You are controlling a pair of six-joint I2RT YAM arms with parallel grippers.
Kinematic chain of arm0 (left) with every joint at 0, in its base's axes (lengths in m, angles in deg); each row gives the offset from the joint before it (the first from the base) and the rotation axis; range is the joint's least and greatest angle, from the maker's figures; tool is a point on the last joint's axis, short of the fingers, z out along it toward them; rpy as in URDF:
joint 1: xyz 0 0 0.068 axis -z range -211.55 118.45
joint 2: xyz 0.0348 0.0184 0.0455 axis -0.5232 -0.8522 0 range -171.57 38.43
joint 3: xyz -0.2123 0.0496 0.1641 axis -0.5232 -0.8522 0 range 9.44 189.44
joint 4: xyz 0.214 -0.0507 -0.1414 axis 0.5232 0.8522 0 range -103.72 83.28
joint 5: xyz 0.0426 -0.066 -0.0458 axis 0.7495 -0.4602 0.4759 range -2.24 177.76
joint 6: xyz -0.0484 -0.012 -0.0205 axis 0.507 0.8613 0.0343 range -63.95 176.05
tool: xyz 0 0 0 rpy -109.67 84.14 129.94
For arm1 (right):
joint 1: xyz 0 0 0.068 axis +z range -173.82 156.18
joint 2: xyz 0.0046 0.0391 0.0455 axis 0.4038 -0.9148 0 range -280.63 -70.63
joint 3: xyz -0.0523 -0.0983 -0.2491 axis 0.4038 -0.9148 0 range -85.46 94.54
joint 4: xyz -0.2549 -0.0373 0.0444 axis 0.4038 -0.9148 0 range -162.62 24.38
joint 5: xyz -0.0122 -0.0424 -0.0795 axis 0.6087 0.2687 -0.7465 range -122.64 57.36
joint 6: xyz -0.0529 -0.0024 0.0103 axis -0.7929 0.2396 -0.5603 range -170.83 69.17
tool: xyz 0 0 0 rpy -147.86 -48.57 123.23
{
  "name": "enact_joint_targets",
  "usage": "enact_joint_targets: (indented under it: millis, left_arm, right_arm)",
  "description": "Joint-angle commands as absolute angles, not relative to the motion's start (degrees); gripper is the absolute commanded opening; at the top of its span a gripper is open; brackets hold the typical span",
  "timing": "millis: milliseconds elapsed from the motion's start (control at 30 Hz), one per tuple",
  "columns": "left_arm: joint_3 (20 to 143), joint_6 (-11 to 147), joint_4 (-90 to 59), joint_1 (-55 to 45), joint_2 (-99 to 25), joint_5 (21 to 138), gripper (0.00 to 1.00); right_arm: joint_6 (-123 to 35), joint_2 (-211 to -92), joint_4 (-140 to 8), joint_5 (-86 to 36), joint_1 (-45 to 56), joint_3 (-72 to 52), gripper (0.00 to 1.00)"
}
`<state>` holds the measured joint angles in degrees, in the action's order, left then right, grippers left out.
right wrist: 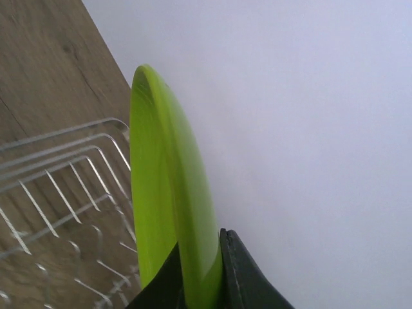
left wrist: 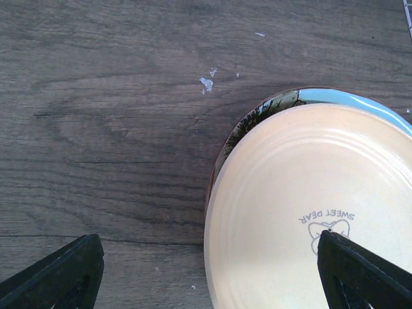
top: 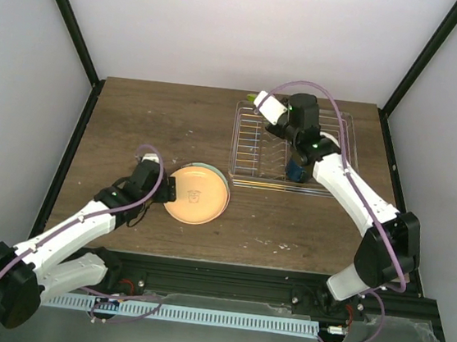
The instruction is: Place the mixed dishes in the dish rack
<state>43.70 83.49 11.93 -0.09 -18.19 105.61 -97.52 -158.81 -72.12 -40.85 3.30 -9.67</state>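
The robot's right gripper should release the lime green plate between the rack's far wires [top: 270,129], on the side of the orange-yellow plate.
An orange-yellow plate [top: 197,194] [left wrist: 302,206] with a small bear print lies on the table, stacked on a mint plate [left wrist: 341,98] of which only the rim shows. My left gripper [top: 169,187] [left wrist: 212,283] hangs open over the stack's left edge, one finger above the plate and one above the wood. My right gripper [top: 261,102] [right wrist: 203,270] is shut on the rim of a lime green plate [right wrist: 161,193], held upright on edge above the far left part of the dish rack [top: 252,145] [right wrist: 64,167]. A dark blue mug [top: 294,172] sits in the rack.
The silver wire rack stands at the back right of the wooden table [top: 135,119], near the white back wall. A dark reddish rim [left wrist: 219,167] peeks out under the stacked plates. Small white flecks [left wrist: 206,82] lie on the wood.
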Motion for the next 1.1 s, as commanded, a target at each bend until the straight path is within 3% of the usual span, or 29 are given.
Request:
enact_joint_targets:
  millis: [0,233,1067]
  left_arm:
    - [42.7,83.5,10.8,-0.4,-17.3,105.6,0.92]
    - [42.5,83.3,10.8,-0.6,-17.4,105.4,0.92]
    - [43.2,83.3,12.4,-1.2,-16.7,105.8,0.93]
  right_arm:
    - [-118.0,-159.2,-66.3,-43.2,2.6,-11.6,0.01]
    - [-131.5,-159.8,-58.8,-43.8,1.2,-17.7,0.01]
    - [-133.6,-169.5,-62.6,-38.3,-2.6,-13.4,0.01]
